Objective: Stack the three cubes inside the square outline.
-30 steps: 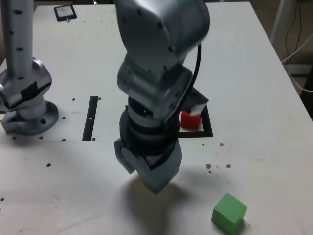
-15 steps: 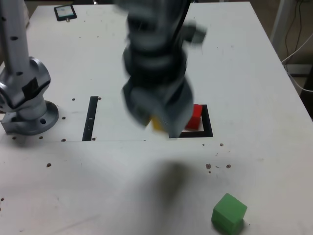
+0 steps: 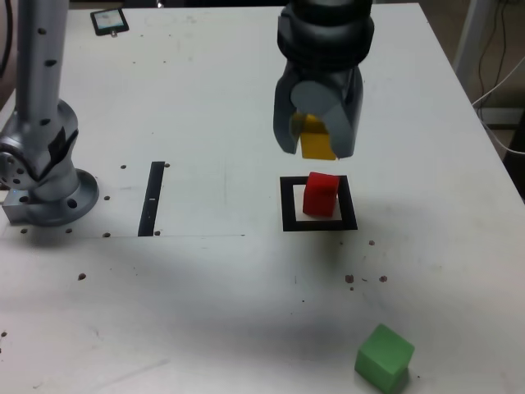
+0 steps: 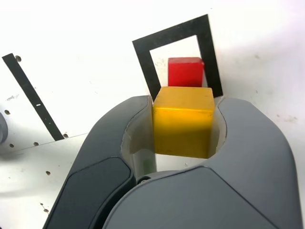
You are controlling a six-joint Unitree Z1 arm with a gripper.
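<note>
Next, my gripper releases the yellow cube on top of the red cube point(image 3: 326, 173) point(image 4: 186, 71).
My gripper point(image 3: 318, 139) is shut on the yellow cube point(image 3: 317, 136), holding it in the air just above and slightly behind the red cube point(image 3: 320, 194). The red cube sits inside the black square outline point(image 3: 288, 205) on the white table. In the wrist view the yellow cube point(image 4: 183, 120) is clamped between both grey jaws, with the red cube point(image 4: 185, 71) and the outline point(image 4: 143, 55) beyond it. The green cube point(image 3: 384, 356) lies alone near the table's front edge, toward the exterior view's right.
The arm's grey base point(image 3: 39, 176) stands at the exterior view's left. A narrow black strip point(image 3: 152, 198) lies between the base and the outline. A small dark device point(image 3: 108, 20) rests at the far back left. Cables hang past the table's right edge.
The gripper has risen from low near the table's front and swung back and to the exterior view's right, carrying the yellow cube over the red cube in the outline.
</note>
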